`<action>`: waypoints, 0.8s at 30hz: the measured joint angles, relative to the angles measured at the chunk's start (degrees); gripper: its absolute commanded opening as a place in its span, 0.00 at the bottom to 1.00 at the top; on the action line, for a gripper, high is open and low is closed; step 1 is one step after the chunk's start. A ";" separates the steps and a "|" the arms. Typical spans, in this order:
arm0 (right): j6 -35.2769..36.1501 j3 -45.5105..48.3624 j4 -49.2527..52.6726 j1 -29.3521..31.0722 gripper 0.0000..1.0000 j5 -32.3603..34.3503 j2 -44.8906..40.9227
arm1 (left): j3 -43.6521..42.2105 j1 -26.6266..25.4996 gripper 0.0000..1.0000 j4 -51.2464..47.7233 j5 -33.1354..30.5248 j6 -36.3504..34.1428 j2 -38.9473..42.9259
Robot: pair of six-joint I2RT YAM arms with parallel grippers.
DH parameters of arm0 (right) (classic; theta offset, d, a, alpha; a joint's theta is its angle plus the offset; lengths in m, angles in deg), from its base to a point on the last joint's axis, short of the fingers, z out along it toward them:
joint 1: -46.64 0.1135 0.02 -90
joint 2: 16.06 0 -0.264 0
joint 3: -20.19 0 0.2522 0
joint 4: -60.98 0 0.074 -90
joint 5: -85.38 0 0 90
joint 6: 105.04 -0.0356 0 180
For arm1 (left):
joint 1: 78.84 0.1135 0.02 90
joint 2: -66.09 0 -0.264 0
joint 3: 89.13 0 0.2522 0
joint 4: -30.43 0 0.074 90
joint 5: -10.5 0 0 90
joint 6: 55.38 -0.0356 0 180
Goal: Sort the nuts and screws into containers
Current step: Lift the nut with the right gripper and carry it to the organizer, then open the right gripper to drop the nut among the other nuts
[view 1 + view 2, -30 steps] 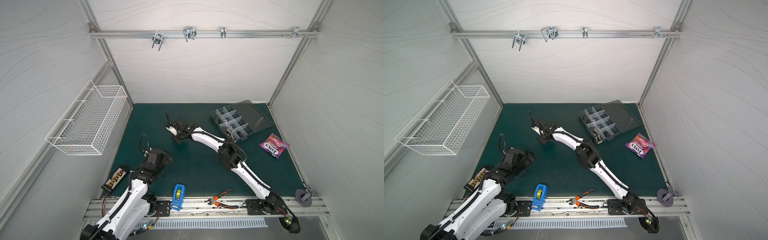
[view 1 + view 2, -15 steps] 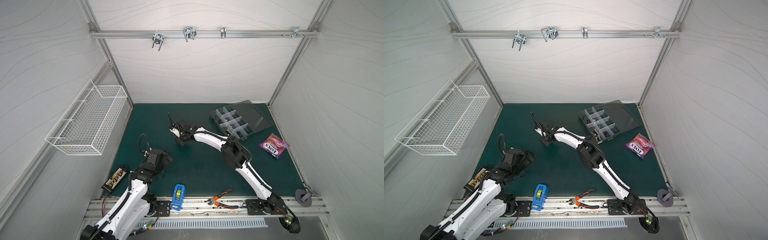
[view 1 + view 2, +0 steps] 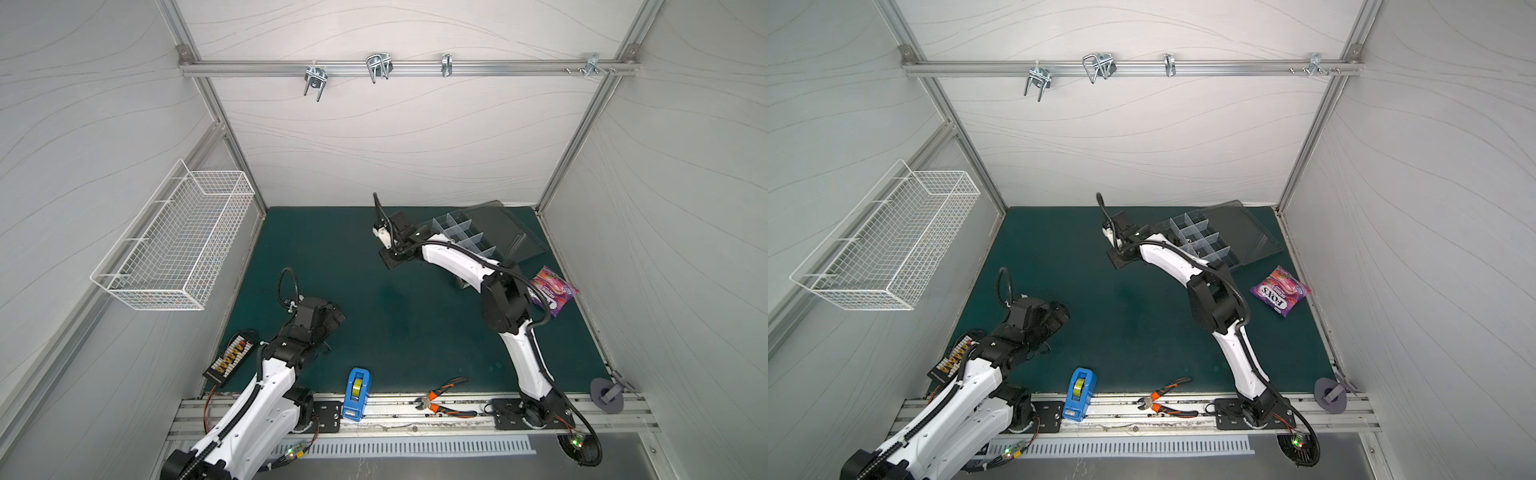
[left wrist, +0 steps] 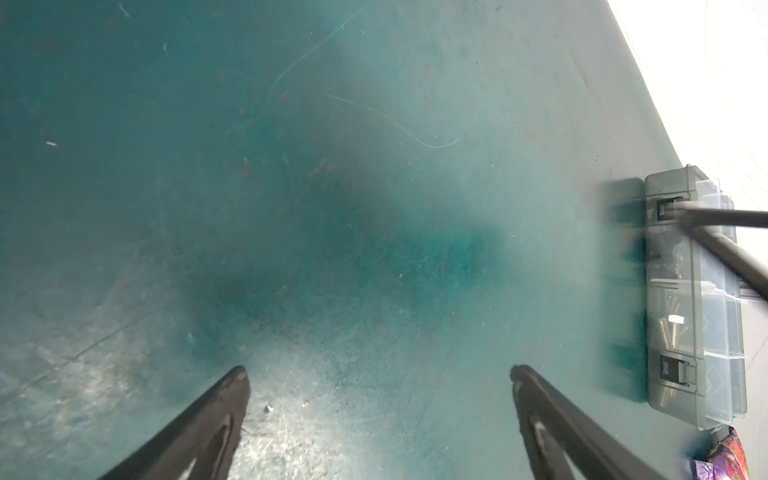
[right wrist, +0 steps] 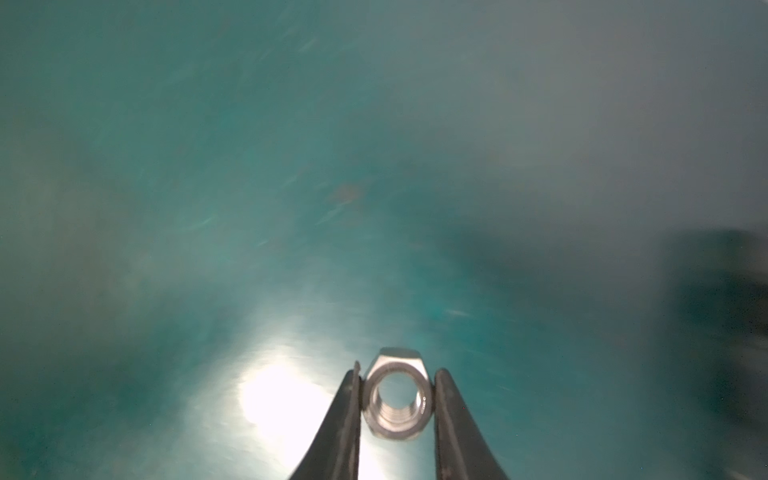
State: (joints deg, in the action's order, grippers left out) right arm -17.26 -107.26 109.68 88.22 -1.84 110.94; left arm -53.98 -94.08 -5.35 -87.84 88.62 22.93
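Observation:
My right gripper is going to release the large silver nut in the middle-row container (image 3: 453,237) toward the back of the organizer box. The nut is now above bare green mat.
A shiny silver nut (image 5: 396,399) sits pinched between my right gripper's (image 5: 397,374) fingers, its centre hole facing the camera, above bare green mat. In both top views that gripper (image 3: 390,261) (image 3: 1119,259) hangs just left of the clear grey organizer box (image 3: 457,227) (image 3: 1187,232), whose lid lies open to its right. My left gripper (image 4: 378,370) is open and empty over the mat, at the front left (image 3: 332,320) (image 3: 1059,316). The left wrist view shows the box (image 4: 669,291) from its side, with silver screws (image 4: 670,338) in one of its containers.
A purple candy bag (image 3: 552,291) lies right of the box. Orange-handled pliers (image 3: 444,401) and a blue tape dispenser (image 3: 356,392) rest at the front rail. A white wire basket (image 3: 178,245) hangs on the left wall; a connector strip (image 3: 235,359) lies front left.
My right gripper has carried the nut to the right, closer to the organizer box. The left arm has not moved.

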 measured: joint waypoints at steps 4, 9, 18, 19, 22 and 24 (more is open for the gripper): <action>-0.79 0.24 0.31 -6.01 0.00 1.14 -2.34 | 0.00 0.00 0.99 0.02 0.00 0.00 0.00; -1.70 0.24 1.97 -13.90 0.00 1.90 -2.80 | 0.00 0.00 0.99 0.02 0.00 -0.02 -0.09; -2.58 -2.71 6.16 -23.10 0.00 2.51 -1.79 | 0.02 0.00 0.99 0.04 0.02 -0.22 -1.29; -2.58 -3.50 6.49 -23.41 0.00 2.60 -1.38 | 0.02 0.00 0.99 0.02 0.02 -0.26 -1.36; -2.49 -6.08 7.34 -23.89 0.00 2.93 0.50 | 0.09 0.02 0.99 0.02 0.02 -0.46 -1.40; -2.43 -7.26 7.78 -23.93 0.00 3.19 1.81 | 0.22 0.11 0.99 0.00 0.02 -0.63 -1.42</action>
State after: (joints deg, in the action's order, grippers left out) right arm -19.69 -114.52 117.46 64.29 1.35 112.75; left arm -53.76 -93.97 -5.35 -87.81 87.98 21.51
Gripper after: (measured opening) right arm 0.276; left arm 0.993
